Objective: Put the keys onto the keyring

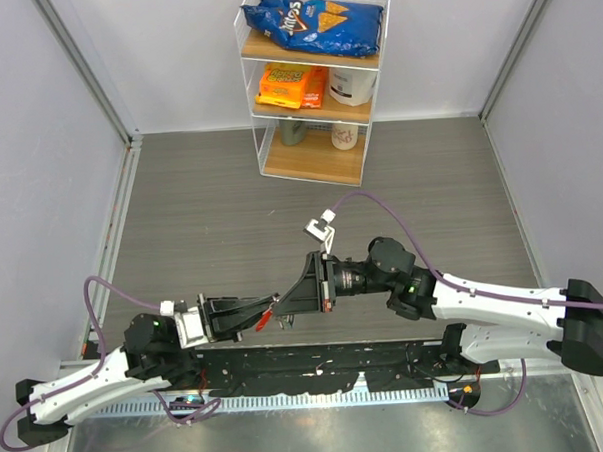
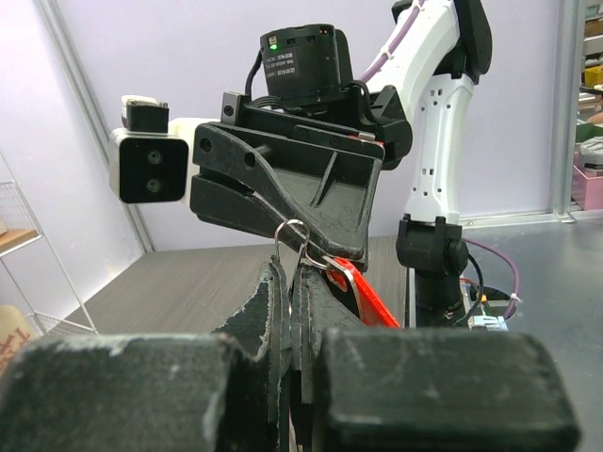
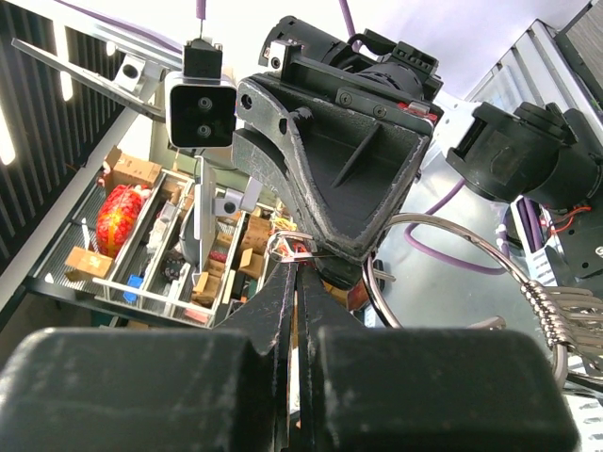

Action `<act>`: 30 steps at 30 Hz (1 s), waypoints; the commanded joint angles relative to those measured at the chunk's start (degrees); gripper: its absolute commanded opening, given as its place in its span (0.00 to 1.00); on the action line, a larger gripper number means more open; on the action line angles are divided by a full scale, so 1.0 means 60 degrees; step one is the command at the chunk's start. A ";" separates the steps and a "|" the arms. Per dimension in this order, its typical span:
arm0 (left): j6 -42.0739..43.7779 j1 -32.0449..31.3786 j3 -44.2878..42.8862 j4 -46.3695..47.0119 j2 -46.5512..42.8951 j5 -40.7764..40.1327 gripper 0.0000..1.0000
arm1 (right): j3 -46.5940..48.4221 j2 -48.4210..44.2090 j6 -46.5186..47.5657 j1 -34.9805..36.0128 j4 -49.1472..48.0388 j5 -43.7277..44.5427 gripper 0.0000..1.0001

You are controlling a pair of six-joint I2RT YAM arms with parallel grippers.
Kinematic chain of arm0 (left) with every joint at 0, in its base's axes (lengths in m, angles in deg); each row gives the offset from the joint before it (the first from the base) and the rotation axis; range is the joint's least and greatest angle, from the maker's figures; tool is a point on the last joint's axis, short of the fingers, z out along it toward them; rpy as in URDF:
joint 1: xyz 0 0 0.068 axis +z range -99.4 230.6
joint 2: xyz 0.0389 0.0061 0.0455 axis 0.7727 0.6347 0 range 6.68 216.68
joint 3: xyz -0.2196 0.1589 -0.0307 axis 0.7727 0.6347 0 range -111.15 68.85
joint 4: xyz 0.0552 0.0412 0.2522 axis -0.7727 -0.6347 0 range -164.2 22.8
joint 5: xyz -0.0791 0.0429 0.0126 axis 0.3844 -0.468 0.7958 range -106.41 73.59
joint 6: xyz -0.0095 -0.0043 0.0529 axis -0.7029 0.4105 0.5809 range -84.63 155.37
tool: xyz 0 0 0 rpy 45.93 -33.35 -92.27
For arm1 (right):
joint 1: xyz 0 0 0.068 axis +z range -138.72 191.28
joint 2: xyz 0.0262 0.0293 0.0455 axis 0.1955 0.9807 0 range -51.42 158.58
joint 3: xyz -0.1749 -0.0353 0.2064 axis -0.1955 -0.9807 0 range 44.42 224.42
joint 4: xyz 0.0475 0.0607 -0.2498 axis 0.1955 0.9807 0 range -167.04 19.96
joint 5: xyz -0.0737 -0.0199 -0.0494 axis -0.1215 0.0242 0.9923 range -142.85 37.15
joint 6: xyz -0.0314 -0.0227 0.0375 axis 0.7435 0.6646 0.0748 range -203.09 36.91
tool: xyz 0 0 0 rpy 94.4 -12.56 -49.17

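Note:
Next, I set the red key down with my right gripper and grasp the keyring [image 3: 471,238] first, because my left gripper's fingers crowd the short wire loop where the key must go.
Both grippers meet tip to tip above the table's near middle. My left gripper [image 1: 273,313] [image 2: 287,271] is shut on the keyring [image 2: 292,240], a thin silver wire loop rising from between its fingertips. A red-headed key [image 2: 366,294] [image 1: 262,325] hangs at the ring, just right of the left fingers. My right gripper [image 1: 291,309] [image 3: 295,273] is shut, with red showing between its fingers at the small loop [image 3: 290,247]. A larger silver ring [image 3: 443,228] strung with several metal pieces curves behind the tips in the right wrist view. Other keys are visible.
A white wire shelf unit [image 1: 310,85] with a chip bag, an orange packet and cups stands at the back centre. Grey walls close in the sides. A black strip [image 1: 317,360] runs along the near edge between the arm bases.

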 commanded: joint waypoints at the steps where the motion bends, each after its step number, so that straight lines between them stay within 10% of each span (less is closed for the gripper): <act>1: -0.0111 -0.0161 -0.0149 0.0527 0.0089 0.1210 0.00 | 0.0394 -0.0404 0.0456 -0.0297 -0.0229 0.1258 0.06; 30: 0.0929 -0.0176 -0.0017 0.0527 0.0676 0.1766 0.00 | 0.0703 -0.1693 0.0369 -0.0311 0.0284 0.0658 0.06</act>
